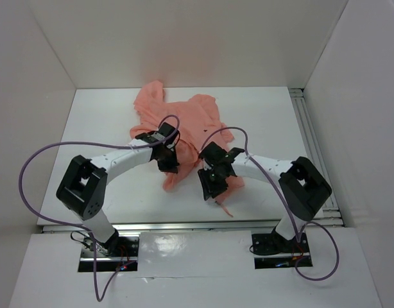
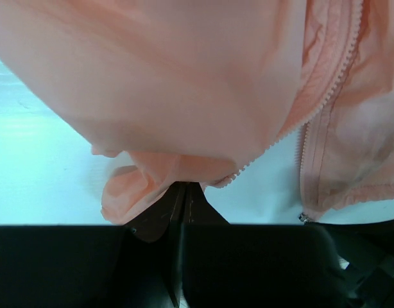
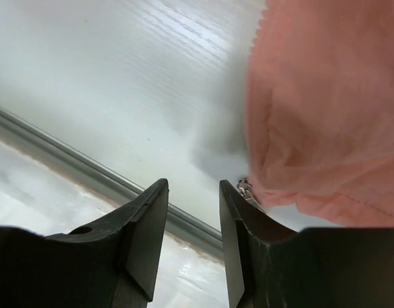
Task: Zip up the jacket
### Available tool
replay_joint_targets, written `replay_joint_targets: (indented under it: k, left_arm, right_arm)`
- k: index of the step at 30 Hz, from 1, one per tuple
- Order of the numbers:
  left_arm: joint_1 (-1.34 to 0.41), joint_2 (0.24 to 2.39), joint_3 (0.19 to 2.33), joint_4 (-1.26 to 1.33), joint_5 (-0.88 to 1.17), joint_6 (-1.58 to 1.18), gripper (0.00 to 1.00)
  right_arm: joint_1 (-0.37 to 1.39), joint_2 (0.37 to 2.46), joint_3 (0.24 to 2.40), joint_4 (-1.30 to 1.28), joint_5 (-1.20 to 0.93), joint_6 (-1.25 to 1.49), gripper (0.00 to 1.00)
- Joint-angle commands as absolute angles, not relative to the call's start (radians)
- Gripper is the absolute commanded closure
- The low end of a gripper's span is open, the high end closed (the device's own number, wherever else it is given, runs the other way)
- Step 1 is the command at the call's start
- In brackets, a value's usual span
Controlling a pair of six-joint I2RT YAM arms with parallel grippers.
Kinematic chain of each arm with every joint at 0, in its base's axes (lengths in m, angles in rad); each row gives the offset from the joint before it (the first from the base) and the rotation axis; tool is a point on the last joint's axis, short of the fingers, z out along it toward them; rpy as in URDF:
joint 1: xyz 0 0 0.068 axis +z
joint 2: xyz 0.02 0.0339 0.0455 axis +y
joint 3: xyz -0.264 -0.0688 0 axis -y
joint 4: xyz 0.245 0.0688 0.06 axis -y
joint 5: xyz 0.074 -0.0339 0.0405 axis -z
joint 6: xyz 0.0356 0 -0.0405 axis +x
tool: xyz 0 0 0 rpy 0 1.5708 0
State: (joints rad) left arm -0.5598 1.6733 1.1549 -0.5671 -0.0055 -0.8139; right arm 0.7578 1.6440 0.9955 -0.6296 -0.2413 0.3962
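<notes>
The zipper pull is outside the open fingers of my right gripper, so my right gripper will move over and close on the jacket's bottom corner (image 3: 269, 182) next to the zipper pull.
The salmon-pink jacket (image 1: 181, 119) lies crumpled on the white table at mid-back, its lower part lifted between the arms. My left gripper (image 1: 167, 162) is shut on a fold of the jacket's edge (image 2: 139, 186), and its fingertips (image 2: 184, 192) meet with fabric between them. Open zipper teeth (image 2: 338, 77) run down the right of the left wrist view. My right gripper (image 1: 213, 183) is open and empty (image 3: 192, 192) just left of the jacket (image 3: 325, 96). A small pale metal zipper pull (image 3: 247, 190) hangs just outside its right finger (image 3: 235, 218).
A metal rail (image 3: 68, 151) runs along the table's near edge below the right gripper. Another rail (image 1: 312, 141) runs along the right side. White walls enclose the table on three sides. Purple cables (image 1: 30, 173) loop off both arms.
</notes>
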Motion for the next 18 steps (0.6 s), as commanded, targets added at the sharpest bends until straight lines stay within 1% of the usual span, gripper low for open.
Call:
replay_joint_targets:
  k: [1,2,4,5,9,11,12,13,18]
  left_arm:
    - [-0.538,1.632,1.161,-0.581,-0.021,-0.801,1.0]
    - [-0.538,1.623,1.161,-0.581,-0.021,-0.792,1.0]
    - [-0.538,1.623,1.161,-0.581,-0.012,-0.792,1.0]
    - [-0.538,1.623,1.161,-0.581,-0.012,-0.792,1.0]
    - [-0.538,1.623,1.143,-0.572,0.006,-0.792,1.0]
    - [-0.538,1.623,1.143,-0.572,0.006,-0.802,1.0]
    - [-0.538,1.623,1.134,-0.563,0.006,-0.802,1.0]
    - [-0.538,1.623,1.134,-0.563,0.006,-0.802,1.0]
    - [-0.538,1.623,1.134,-0.563,0.024,-0.802,1.0]
  right_arm:
    - [0.755,1.575,1.031,-0.577,-0.282,0.419,0.55]
    - [0.755,1.566,1.031,-0.59,-0.258,0.41,0.55]
    - [0.735,1.539,1.031,-0.621,-0.224,0.396,0.58]
    - [0.735,1.539,1.031,-0.632,-0.203,0.385,0.63]
    - [0.68,1.513,0.991,-0.672,-0.088,0.362,0.63]
    - [0.667,1.513,0.973,-0.686,-0.087,0.338,0.57]
    - [0.667,1.522,0.953,-0.675,-0.087,0.337,0.51]
    - [0.667,1.522,0.943,-0.666,-0.097,0.328,0.49]
    - [0.667,1.554,0.92,-0.634,-0.143,0.301,0.49]
